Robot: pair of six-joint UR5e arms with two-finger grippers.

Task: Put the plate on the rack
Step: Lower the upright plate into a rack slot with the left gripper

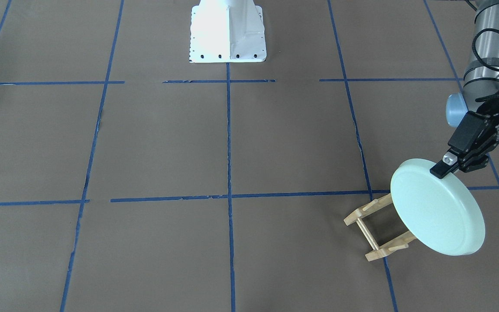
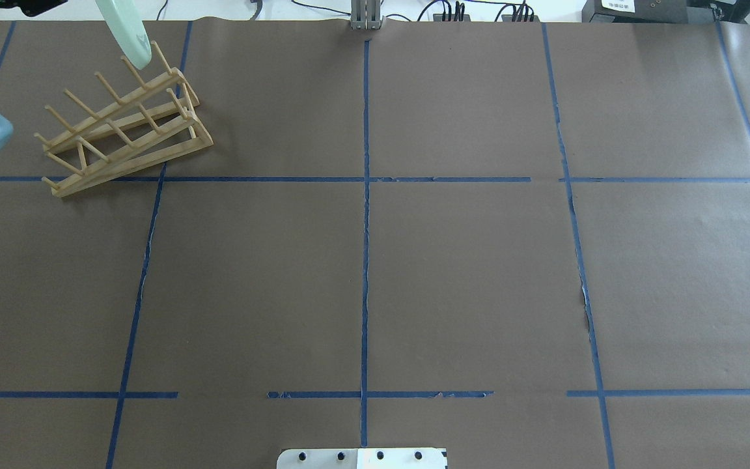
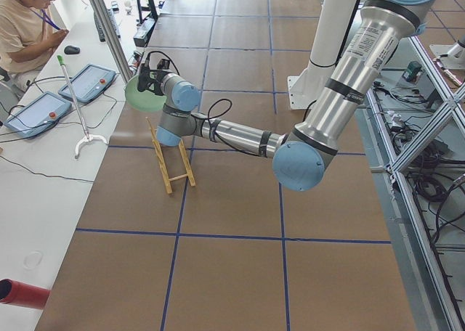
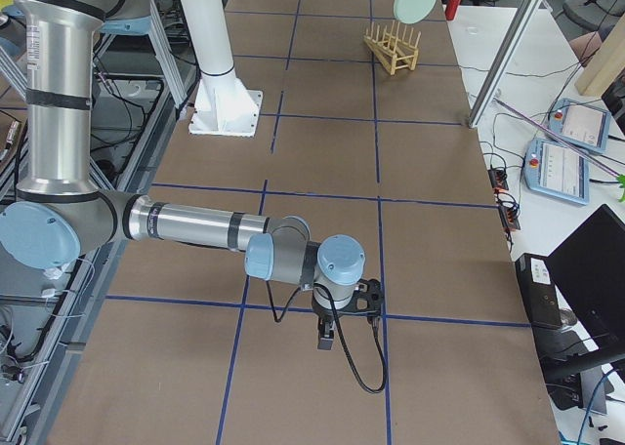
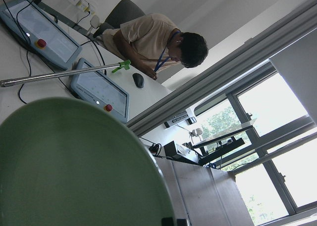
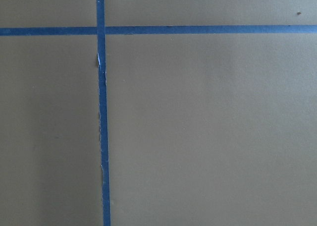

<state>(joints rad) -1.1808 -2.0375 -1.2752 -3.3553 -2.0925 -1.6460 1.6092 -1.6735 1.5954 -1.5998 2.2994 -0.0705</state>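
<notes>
The plate will be released by my left gripper upright across the light-wood rack's two rails (image 1: 408, 216), beside the rack's short pegs. The plate now hangs tilted over the rack's far end.
The pale mint-green plate (image 1: 438, 207) hangs tilted on edge in the air over the far end of the light-wood rack (image 1: 373, 229). My left gripper (image 1: 443, 168) is shut on the plate's upper rim. In the overhead view the plate's lower edge (image 2: 129, 36) sits just above the pegs at the rack's (image 2: 124, 130) far end. The plate fills the lower left of the left wrist view (image 5: 74, 171). It also shows in the exterior left view (image 3: 139, 97) and the exterior right view (image 4: 417, 0). My right gripper (image 4: 330, 336) hangs low over the table, far from the rack; I cannot tell whether it is open.
The brown table carries a grid of blue tape lines (image 1: 228, 197). The white post stands midway along one table edge. A seated operator (image 3: 25, 26) and control pendants (image 3: 33, 113) are beyond the table edge near the rack.
</notes>
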